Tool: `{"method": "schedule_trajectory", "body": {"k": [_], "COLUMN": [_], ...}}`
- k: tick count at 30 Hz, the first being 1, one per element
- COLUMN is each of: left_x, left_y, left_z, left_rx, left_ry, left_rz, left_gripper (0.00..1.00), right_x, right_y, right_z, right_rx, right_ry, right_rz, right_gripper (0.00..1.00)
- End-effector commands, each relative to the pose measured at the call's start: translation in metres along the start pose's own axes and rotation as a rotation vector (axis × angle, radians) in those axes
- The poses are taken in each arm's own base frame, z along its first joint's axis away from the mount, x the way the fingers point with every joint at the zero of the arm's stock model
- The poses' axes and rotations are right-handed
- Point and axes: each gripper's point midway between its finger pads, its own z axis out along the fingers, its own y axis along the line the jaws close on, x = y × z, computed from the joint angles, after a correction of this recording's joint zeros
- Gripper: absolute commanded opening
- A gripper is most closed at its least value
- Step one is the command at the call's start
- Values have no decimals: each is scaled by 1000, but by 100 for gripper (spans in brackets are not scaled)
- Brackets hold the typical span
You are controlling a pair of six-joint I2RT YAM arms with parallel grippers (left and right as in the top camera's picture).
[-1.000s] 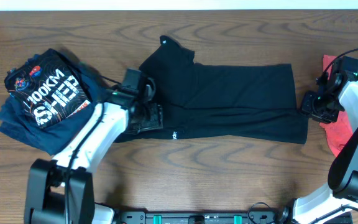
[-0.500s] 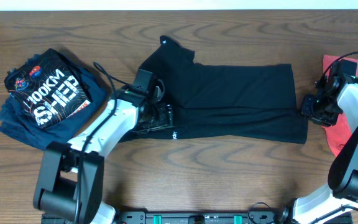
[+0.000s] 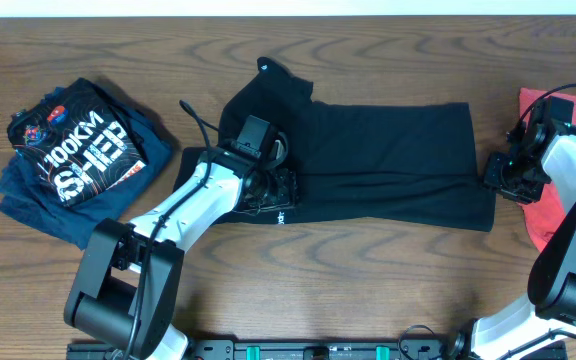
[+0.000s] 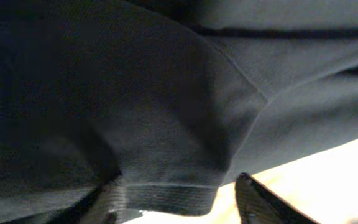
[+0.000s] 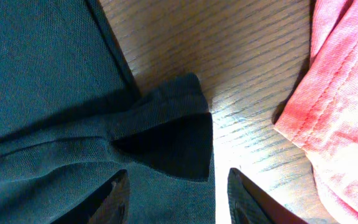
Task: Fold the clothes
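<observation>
The ribbed sleeve hem hangs down over the black tee's lower edge, so next my left gripper pinches that hem [image 4: 179, 198] and pulls the sleeve back inward.
The black tee [image 3: 388, 160] lies flat across the middle of the table, folded into a long band. My left gripper [image 3: 276, 186] is low over its lower left part. In the left wrist view a ribbed sleeve hem [image 4: 173, 198] sits between the left gripper's [image 4: 179, 205] parted jaws; the right finger [image 4: 257, 202] stands clear of the cloth. My right gripper [image 3: 498, 176] is at the tee's right edge. There its jaws are apart over a folded corner [image 5: 166, 143] of the black tee [image 5: 42, 74], the right gripper [image 5: 179, 202] open.
A crumpled navy "100KM" tee [image 3: 68, 155] lies at the far left. A red tee [image 3: 548, 215] is bunched at the right edge, just beyond the right gripper, with its hem [image 5: 347, 93] close to the fingers. Bare wooden table [image 3: 368, 290] runs along the front.
My left arm has slid rightward along the black tee's lower left edge, and its jaws have narrowed around the sleeve hem. The right arm has stayed where it was.
</observation>
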Motion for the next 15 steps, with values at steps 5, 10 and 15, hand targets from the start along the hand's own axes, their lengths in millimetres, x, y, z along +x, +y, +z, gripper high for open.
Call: {"method": "schedule_trajectory", "body": {"k": [5, 10, 15], "left_x": [1, 11, 21], "left_y": [-2, -4, -15], "left_z": [0, 2, 8], "left_rx": [1, -11, -22], "left_ry": [11, 41, 53], "left_rz": [-34, -21, 130], "left_gripper": [31, 60, 68], "right_x": [2, 2, 2], "right_y": [1, 1, 1], "right_z": [4, 4, 4], "right_rx": [11, 11, 11], "right_ry": [10, 10, 10], "right_rz": [-22, -22, -22], "right_gripper": [49, 49, 49]}}
